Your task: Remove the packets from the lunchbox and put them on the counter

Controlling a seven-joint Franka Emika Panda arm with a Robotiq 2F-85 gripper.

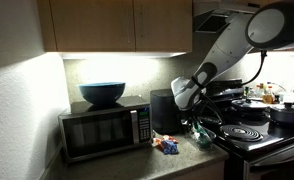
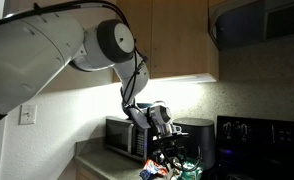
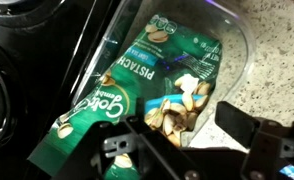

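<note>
My gripper will shift toward the stove, as one finger hangs outside the clear lunchbox's rim, and then pinch the green packet's middle [image 3: 159, 88] with both fingers inside.
A green pistachio packet [image 3: 157, 75] lies in a clear plastic container on the speckled counter [image 3: 272, 60], beside the black stove. My gripper [image 3: 182, 135] is open and hovers just over the packet's near end, one finger on each side. In both exterior views the gripper [image 1: 194, 124] [image 2: 168, 146] hangs low in front of the black air fryer [image 1: 162, 108] [image 2: 194, 131]. The green packet [image 1: 200, 135] [image 2: 188, 168] lies under it. A red-orange packet [image 1: 167, 145] [image 2: 151, 171] lies on the counter [image 1: 177, 160] nearby. The air fryer's inside is hidden.
A silver-and-black microwave [image 1: 102, 128] with a blue bowl [image 1: 102, 93] on top stands beside the air fryer. A black stove with coil burners [image 1: 249, 130] [image 3: 12, 90] and pots is on the other side. Wooden cupboards [image 1: 117, 25] hang overhead.
</note>
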